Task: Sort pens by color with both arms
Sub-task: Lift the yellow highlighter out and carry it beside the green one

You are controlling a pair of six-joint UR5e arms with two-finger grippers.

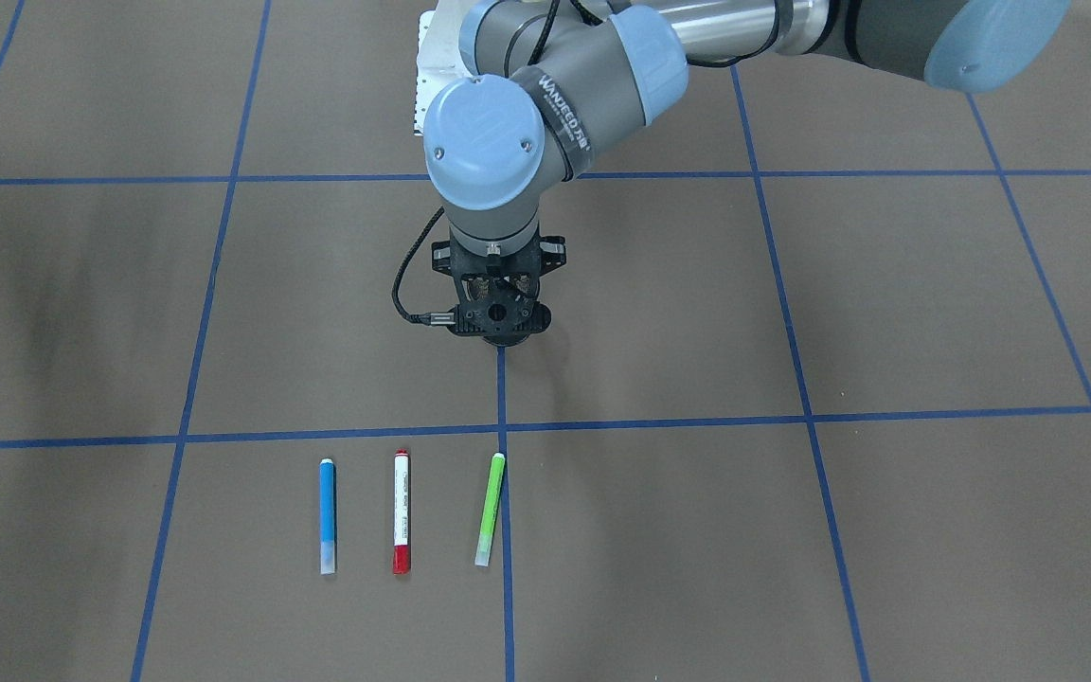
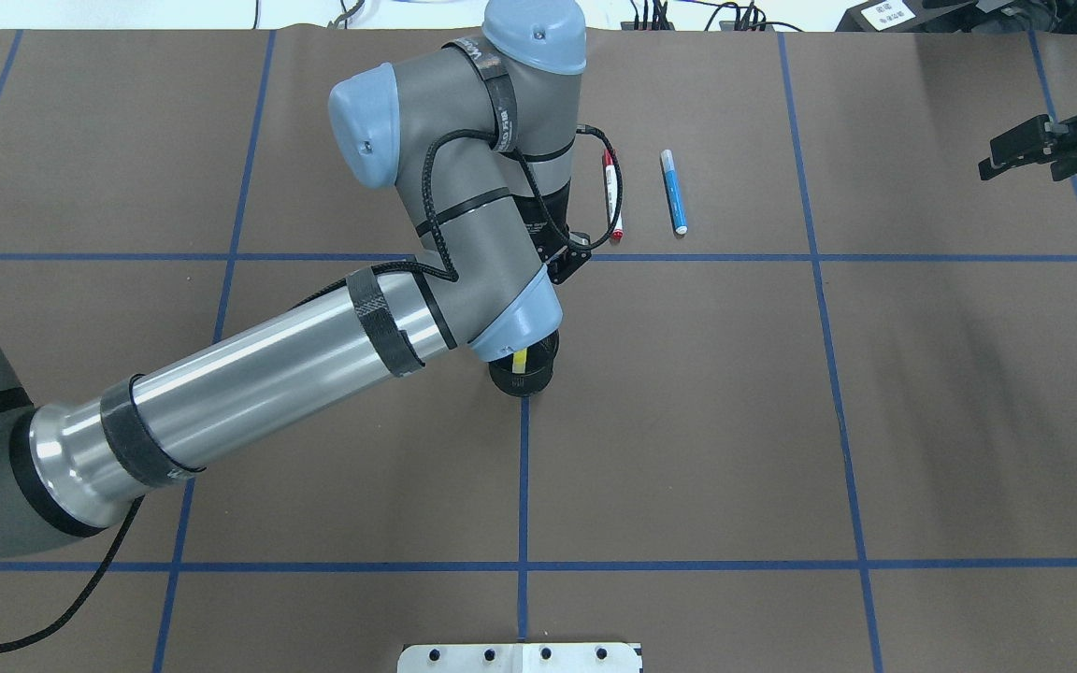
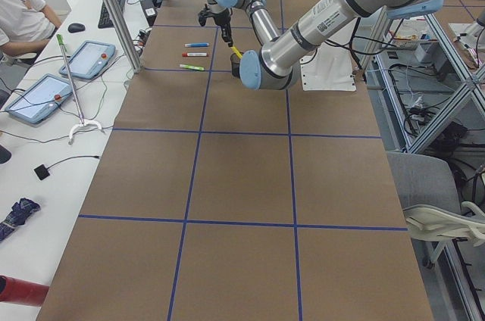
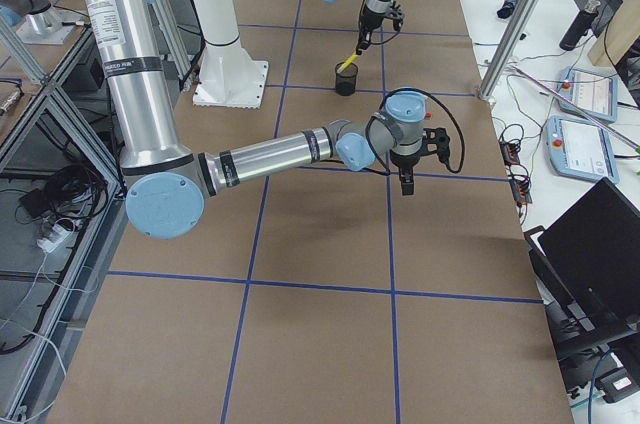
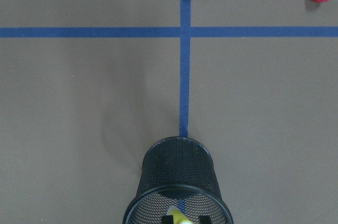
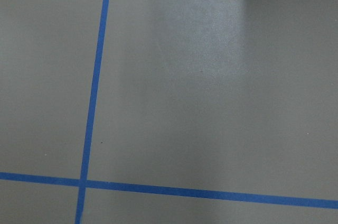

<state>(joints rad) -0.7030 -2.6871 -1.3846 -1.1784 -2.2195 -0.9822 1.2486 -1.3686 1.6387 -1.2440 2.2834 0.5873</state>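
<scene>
My left gripper needs to release the yellow pen just across the blue tape line from the green pen (image 1: pixel 573 521). The yellow pen now slants down into the cup.
Three pens lie side by side on the brown table: blue (image 1: pixel 327 516), white with red ends (image 1: pixel 402 511) and light green (image 1: pixel 490 510). The left arm's gripper (image 5: pixel 184 220) hangs over a black mesh cup (image 5: pixel 178 182), shut on the yellow pen (image 5: pixel 178 216), which slants down into the cup (image 4: pixel 347 81). In the overhead view the yellow pen (image 2: pixel 521 360) peeks out under the wrist, which hides the green pen there. The right gripper (image 2: pixel 1001 159) hovers far off at the table's right side, open, holding nothing. The right wrist view shows only bare table.
Blue tape lines (image 1: pixel 502 426) divide the brown table into squares. The white pedestal base (image 2: pixel 520 657) sits at the near edge in the overhead view. A person (image 3: pixel 19 10) and tablets are at a side desk.
</scene>
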